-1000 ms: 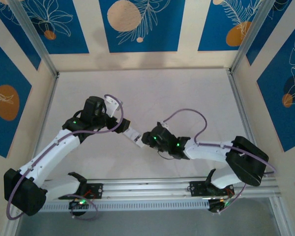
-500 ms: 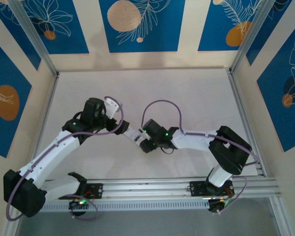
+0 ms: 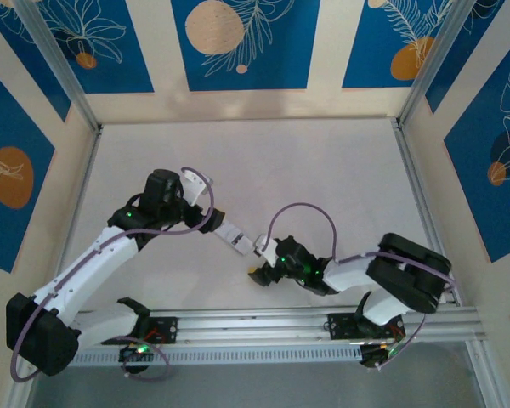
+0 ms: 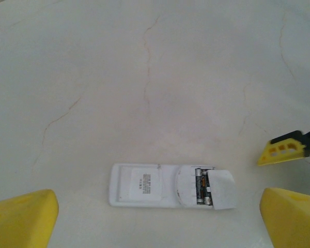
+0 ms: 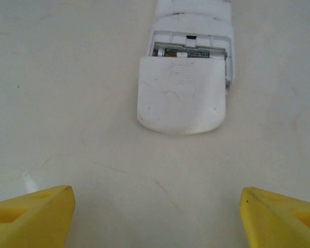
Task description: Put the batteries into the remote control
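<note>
I can see the white cover lies crooked past the remote's end, so I will take its side edges (image 5: pixel 223 98) with my right gripper, pull it back and line it up with the battery bay.
The white remote control (image 4: pixel 144 185) lies back side up on the table, between the two arms (image 3: pixel 235 235). Its battery bay is partly uncovered, and the batteries (image 4: pixel 200 187) lie inside as dark cylinders, also seen in the right wrist view (image 5: pixel 188 52). A white cover (image 5: pixel 182 93) rests askew over just the end edge of the bay and juts past the remote's end. My left gripper (image 4: pixel 157 225) hovers open over the remote, one yellow finger on each side. My right gripper (image 5: pixel 155 217) is open and empty, a short way back from the cover end (image 3: pixel 257 260).
The pale table (image 3: pixel 323 170) has faint cracks. An aluminium rail (image 3: pixel 263 327) runs along the near edge by the arm bases. Metal posts and blue-patterned walls (image 3: pixel 238 42) close in the back and sides.
My right gripper has drawn back from the remote toward the near edge and its jaws have spread wider. The left arm and the remote have stayed put.
</note>
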